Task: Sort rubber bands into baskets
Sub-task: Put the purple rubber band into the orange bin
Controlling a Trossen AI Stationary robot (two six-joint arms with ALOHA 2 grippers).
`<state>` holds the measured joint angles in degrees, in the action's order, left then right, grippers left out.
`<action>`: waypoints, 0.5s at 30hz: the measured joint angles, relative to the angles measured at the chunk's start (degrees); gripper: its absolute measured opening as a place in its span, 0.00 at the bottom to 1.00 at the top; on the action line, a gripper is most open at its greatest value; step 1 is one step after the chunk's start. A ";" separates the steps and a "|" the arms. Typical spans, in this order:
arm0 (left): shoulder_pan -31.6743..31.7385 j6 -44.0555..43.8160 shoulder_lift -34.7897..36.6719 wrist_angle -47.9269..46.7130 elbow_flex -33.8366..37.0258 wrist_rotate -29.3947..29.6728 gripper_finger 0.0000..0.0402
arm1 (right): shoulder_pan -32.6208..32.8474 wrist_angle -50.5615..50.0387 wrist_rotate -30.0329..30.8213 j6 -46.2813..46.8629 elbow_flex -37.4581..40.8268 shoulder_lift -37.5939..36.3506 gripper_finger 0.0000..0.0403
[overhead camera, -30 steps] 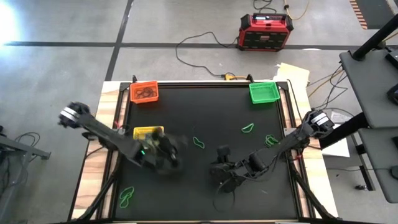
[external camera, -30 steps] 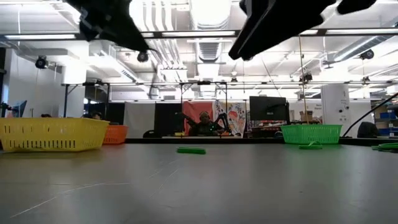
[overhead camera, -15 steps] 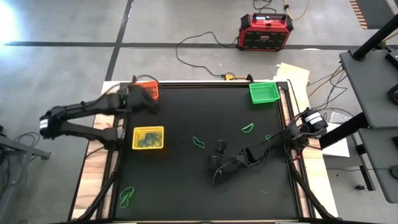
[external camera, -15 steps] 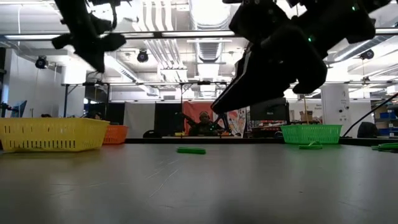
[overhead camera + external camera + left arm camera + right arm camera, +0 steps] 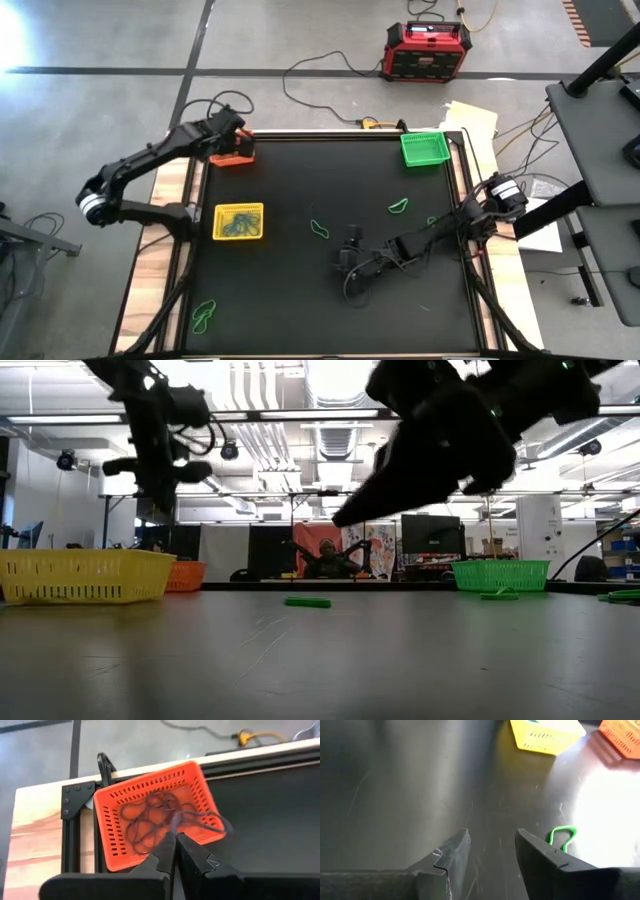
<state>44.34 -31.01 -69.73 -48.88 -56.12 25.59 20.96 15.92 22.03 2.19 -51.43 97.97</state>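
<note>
My left gripper has the dark rubber band, now over the orange basket. It will let go of it on the dark bands inside the orange basket [image 5: 231, 151] [image 5: 157, 824].
My left gripper [image 5: 232, 146] is over the orange basket [image 5: 238, 159] at the table's far left corner, shut on a dark rubber band [image 5: 215, 820]. The orange basket [image 5: 150, 815] holds several dark bands. My right gripper [image 5: 340, 264] is open and empty above the table's middle; its fingers [image 5: 492, 852] stand apart. A green band [image 5: 562, 837] lies on the table just ahead of it, also in the high view [image 5: 320, 230]. The yellow basket [image 5: 239, 221] holds green and blue bands. The green basket [image 5: 424, 148] stands at the far right. My left gripper pinches the dark band [image 5: 180, 820] between its two shut fingertips, coming from above and pointing down into the orange basket. The band's free loop [image 5: 222, 825] stands out sideways over the basket's corner. Whether the loop touches the basket, I cannot tell.
More green bands lie on the black mat at the right [image 5: 398, 207], by the right edge [image 5: 436, 222] and at the near left corner [image 5: 203, 317]. A red-and-black box [image 5: 427, 50] and cables lie on the floor beyond the far edge.
My left gripper has swung from beside the yellow basket toward the table's far left corner and now stands over the orange basket. My right gripper has come down closer to the table near its middle and shifted slightly left.
</note>
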 joint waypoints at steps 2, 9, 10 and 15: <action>1.71 0.88 -1.84 0.06 0.00 -0.57 0.00 | -0.01 -1.93 0.01 -0.26 -1.52 -0.04 0.39; 9.37 6.07 -7.15 0.39 -0.65 -4.80 0.00 | 0.40 -13.98 0.02 3.51 -6.11 -0.60 0.38; 10.50 6.61 -7.72 0.47 -1.20 -5.51 0.00 | 0.55 -15.75 -0.01 4.40 -6.24 -0.98 0.38; 12.61 7.51 -11.79 -0.65 -4.87 -7.94 0.00 | 0.83 -20.42 -0.19 7.18 -5.70 -2.33 0.39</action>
<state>56.95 -23.50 -81.52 -49.54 -60.99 17.64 21.79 -4.49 21.85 9.37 -57.12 95.64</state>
